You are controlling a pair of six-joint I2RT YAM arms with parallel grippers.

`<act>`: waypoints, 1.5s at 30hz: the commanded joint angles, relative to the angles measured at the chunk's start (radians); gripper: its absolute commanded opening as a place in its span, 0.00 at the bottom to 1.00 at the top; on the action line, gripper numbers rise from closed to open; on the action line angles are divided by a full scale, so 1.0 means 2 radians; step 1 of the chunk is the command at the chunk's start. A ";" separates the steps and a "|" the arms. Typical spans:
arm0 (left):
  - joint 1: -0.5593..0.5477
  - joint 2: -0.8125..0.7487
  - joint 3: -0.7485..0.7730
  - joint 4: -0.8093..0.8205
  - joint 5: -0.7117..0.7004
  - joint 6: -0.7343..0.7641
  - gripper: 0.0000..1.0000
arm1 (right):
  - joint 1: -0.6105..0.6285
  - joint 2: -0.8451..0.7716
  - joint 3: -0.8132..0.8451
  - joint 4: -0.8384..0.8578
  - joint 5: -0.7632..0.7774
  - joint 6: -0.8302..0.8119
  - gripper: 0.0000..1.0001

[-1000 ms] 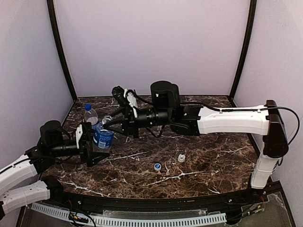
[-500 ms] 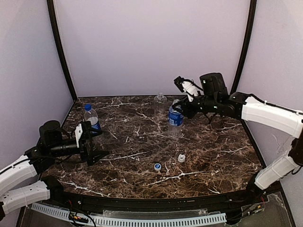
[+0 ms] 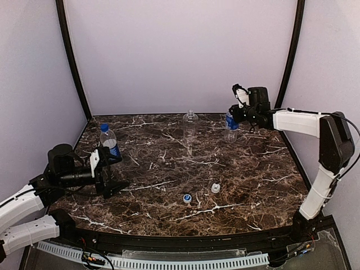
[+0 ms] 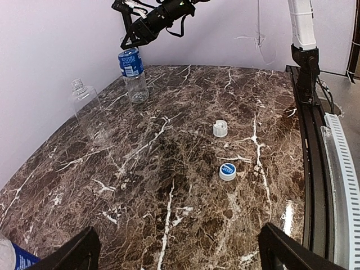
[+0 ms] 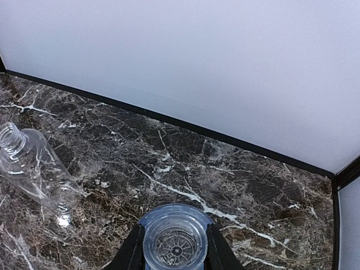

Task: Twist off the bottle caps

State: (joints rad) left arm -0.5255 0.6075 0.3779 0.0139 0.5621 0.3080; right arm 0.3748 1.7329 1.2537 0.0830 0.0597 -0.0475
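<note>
Next, I close my left gripper on the dark blue cap (image 3: 104,127) of the third bottle, which is the only bottle that still has its cap on.
My right gripper (image 3: 233,116) is shut on the neck of an uncapped blue-labelled bottle (image 3: 231,130) at the back right; the right wrist view looks down its open mouth (image 5: 174,239) between the fingers. The unlabelled bottle (image 3: 190,125) stands uncapped at the back middle and shows in the left wrist view (image 4: 90,112). A third bottle (image 3: 108,142) with a dark blue cap (image 3: 104,127) stands at the left. My left gripper (image 3: 109,171) is open and empty beside it. A white cap (image 3: 215,188) and a blue-and-white cap (image 3: 187,198) lie on the table's front middle.
The dark marble table (image 3: 253,174) has pale walls on three sides and black corner posts (image 3: 287,62). A black rail (image 4: 315,169) runs along the near edge.
My right arm has carried the blue-labelled bottle from beside the left gripper across to the back right. My left gripper no longer holds it and stays open at the left.
</note>
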 commanded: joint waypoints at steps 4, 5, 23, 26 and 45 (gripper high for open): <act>0.004 0.000 0.012 -0.017 0.010 0.009 0.99 | -0.003 0.033 0.014 0.068 -0.020 0.004 0.00; 0.004 0.000 0.012 -0.017 0.010 0.009 0.99 | -0.004 0.035 0.013 0.069 -0.020 0.007 0.00; 0.016 -0.004 0.050 0.016 -0.040 -0.042 0.99 | -0.002 0.021 0.073 -0.001 -0.004 -0.006 0.99; 0.030 -0.002 0.080 0.015 -0.088 -0.074 0.99 | -0.001 0.008 0.094 -0.019 -0.012 -0.008 0.99; 0.151 0.146 0.216 -0.097 -0.247 -0.097 0.99 | 0.111 -0.100 0.055 0.035 -0.074 -0.046 0.98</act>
State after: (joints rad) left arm -0.2363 0.8646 0.7948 -0.1780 0.0822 0.1005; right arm 0.5800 1.5574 1.4059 0.1024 -0.0628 -0.1307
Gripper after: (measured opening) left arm 0.988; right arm 0.986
